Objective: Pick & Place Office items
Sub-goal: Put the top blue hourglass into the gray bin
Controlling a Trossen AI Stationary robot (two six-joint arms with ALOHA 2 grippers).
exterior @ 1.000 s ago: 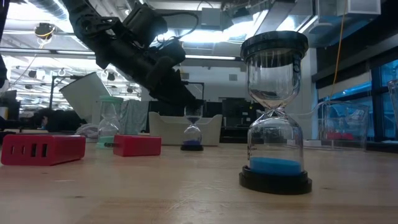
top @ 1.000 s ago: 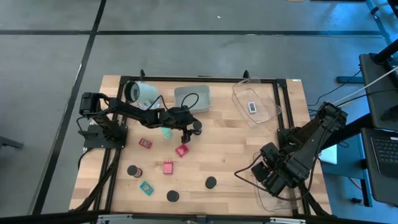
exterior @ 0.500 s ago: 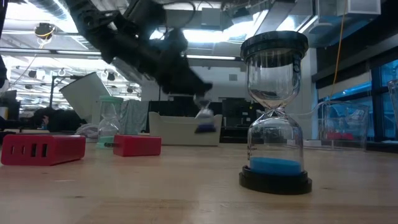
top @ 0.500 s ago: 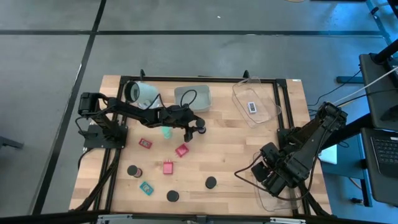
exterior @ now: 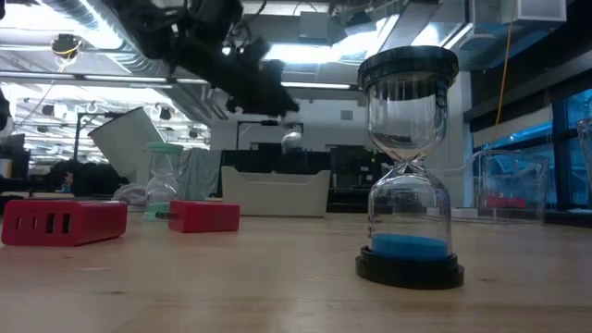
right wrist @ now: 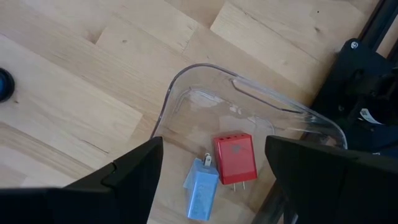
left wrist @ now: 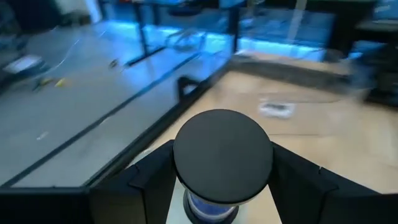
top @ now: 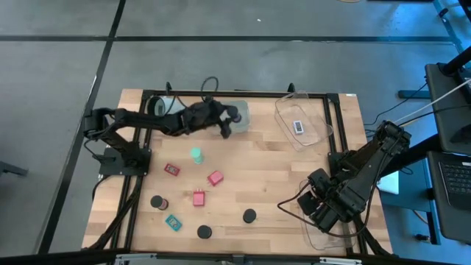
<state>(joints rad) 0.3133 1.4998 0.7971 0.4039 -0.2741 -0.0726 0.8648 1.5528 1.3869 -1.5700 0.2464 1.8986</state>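
The small hourglass will go down inside the grey tray, at the end (top: 215, 114) nearest the white cup, as I set it there with my left gripper.
My left gripper (top: 228, 124) is shut on a small hourglass (left wrist: 222, 155) with black caps and blue sand. It hangs in the air over the grey tray (top: 239, 110) at the table's far middle, and shows blurred in the low view (exterior: 291, 141). My right gripper (right wrist: 214, 168) stands open above the clear tray (right wrist: 186, 93) at the near right, which holds a red charger (right wrist: 236, 158) and a pale blue one (right wrist: 202, 190). On the table lie a teal hourglass (top: 196, 155), red blocks (top: 215, 177), black caps (top: 249, 216) and a teal rectangle (top: 173, 221). My left gripper pinches the hourglass between its two fingers, one on each side just under the top black cap (left wrist: 222, 155). The fingers (left wrist: 146, 180) come at it nearly level from the table's left. The hourglass is lifted clear, about upright, with the blue sand (left wrist: 208, 208) below the cap.
A white cup (top: 168, 110) lies on its side at the far left, beside the grey tray. A second clear tray (top: 313, 129) with a white item (top: 298, 126) sits at the far right. A large hourglass (exterior: 407, 166) stands close to the low camera.
My left gripper has risen from the middle of the table and swung toward the far edge, carrying the small hourglass. The hourglass stood on the wood a second ago; it is now lifted clear and hangs over the grey tray.
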